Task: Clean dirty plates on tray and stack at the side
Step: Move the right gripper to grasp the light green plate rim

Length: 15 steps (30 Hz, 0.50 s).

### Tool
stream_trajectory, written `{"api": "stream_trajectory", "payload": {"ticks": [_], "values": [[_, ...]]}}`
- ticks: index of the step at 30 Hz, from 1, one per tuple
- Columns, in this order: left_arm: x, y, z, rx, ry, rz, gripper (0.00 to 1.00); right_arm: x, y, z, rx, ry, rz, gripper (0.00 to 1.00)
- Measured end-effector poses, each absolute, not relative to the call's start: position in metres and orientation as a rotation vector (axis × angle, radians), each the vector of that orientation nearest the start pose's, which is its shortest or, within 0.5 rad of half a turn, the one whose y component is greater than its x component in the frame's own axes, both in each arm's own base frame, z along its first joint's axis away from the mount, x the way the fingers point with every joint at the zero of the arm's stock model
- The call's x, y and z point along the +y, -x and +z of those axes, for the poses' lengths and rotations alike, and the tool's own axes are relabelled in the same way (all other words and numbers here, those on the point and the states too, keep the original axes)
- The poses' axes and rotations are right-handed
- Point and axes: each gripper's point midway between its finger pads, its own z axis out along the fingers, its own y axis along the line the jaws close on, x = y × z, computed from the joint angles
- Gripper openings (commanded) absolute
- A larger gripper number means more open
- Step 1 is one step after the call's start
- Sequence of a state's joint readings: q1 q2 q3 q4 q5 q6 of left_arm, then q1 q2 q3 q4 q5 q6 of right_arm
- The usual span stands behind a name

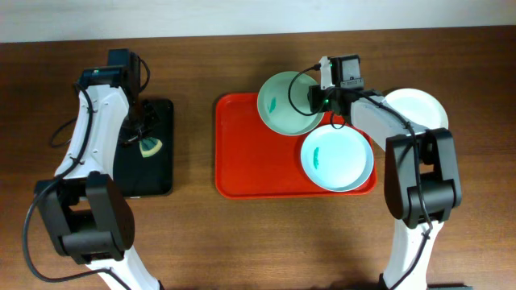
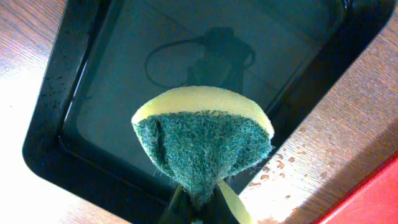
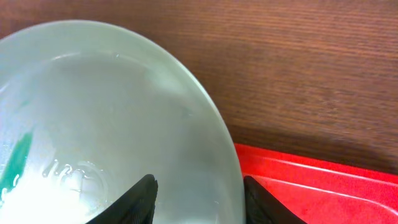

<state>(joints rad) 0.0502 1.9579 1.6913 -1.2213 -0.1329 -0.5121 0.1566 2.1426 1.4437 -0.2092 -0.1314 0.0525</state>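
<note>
The mint green plate overhangs the red tray's back edge, so next the right gripper grips its rim [image 1: 321, 118] and pulls it inward before the left gripper wipes.
A mint green plate [image 1: 282, 113] with a teal smear lies at the back of the red tray [image 1: 242, 157]. A pale blue plate [image 1: 343, 161], also smeared, lies at the tray's front right and overlaps it. A white plate [image 1: 419, 109] sits on the table to the right of the tray. My right gripper [image 1: 321, 101] is open, and its fingers [image 3: 198, 199] straddle the right rim of the mint plate [image 3: 93, 112], with one finger over the red tray [image 3: 323, 186]. My left gripper [image 2: 199, 211] is shut on a green and yellow sponge [image 2: 205, 143] above the black tray [image 2: 93, 93].
The black tray [image 1: 149, 173] lies on the wooden table at the left, with the sponge [image 1: 150, 147] over its middle. Water drops dot the wood beside it. Both arm bases stand at the front edge.
</note>
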Motion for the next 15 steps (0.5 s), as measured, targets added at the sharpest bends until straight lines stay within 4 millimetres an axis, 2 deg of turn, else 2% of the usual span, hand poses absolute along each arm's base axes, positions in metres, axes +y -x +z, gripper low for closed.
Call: {"api": "stream_trajectory", "payload": {"ticks": [5, 10, 15], "values": [[0.042, -0.39, 0.108, 2.906, 0.848, 0.164, 0.0, 0.105, -0.523, 0.022, 2.515, 0.175, 0.249, 0.05], [0.042, -0.39, 0.108, 2.906, 0.848, 0.163, 0.0, 0.114, -0.514, 0.021, 2.556, 0.187, 0.322, 0.04], [0.031, -0.395, 0.107, 2.93, 0.781, 0.066, 0.0, 0.128, -0.484, 0.019, 2.668, 0.17, 0.463, 0.04]]}}
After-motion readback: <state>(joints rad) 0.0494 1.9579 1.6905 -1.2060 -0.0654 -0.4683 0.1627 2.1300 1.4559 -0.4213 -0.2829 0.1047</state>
